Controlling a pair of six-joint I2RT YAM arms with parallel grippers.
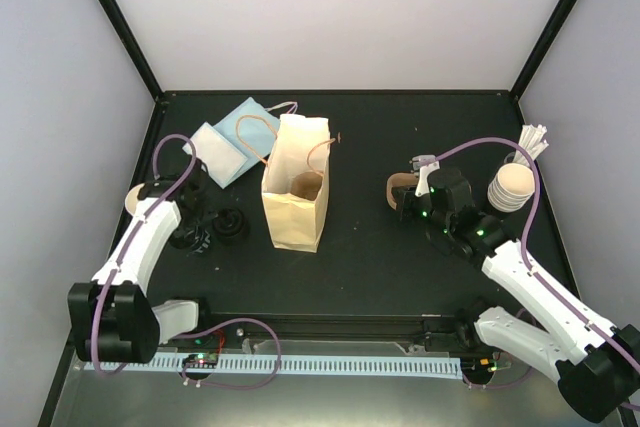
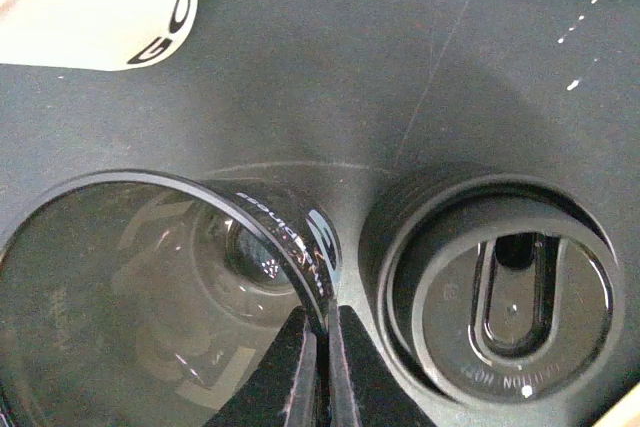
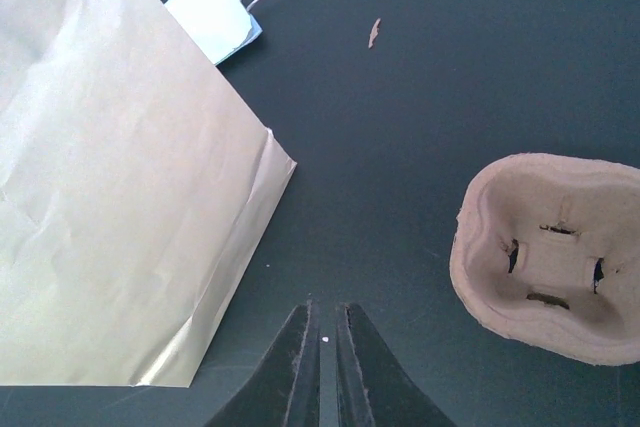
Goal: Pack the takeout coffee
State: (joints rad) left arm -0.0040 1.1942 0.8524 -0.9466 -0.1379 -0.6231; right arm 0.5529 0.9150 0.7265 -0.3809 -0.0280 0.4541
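The paper bag has a spot just in front of it. Next, my left gripper lets go of the dark clear cup there, on the table (image 1: 288, 278).
The takeout coffee, a cream cup (image 2: 90, 2) with black letters, fills the top left corner of the left wrist view. From above, the cup (image 1: 134, 199) shows only partly beside the left arm. My left gripper (image 2: 322, 319) is shut on the rim of a see-through dark plastic cup (image 2: 150, 297). A black lid (image 2: 500, 287) lies just right of it. From above, this gripper (image 1: 190, 235) sits over the plastic cup and the lid. My right gripper (image 3: 325, 307) is slightly open and empty, above bare table between the paper bag (image 3: 110, 197) and the brown pulp carrier (image 3: 550, 267).
A tan paper bag (image 1: 295, 209) stands open mid-table with something round and tan inside. Flat blue and white bags (image 1: 232, 137) lie behind it on the left. A stack of cups with white sticks (image 1: 512, 185) stands at the right. The carrier (image 1: 398, 190) lies by my right gripper (image 1: 412, 199).
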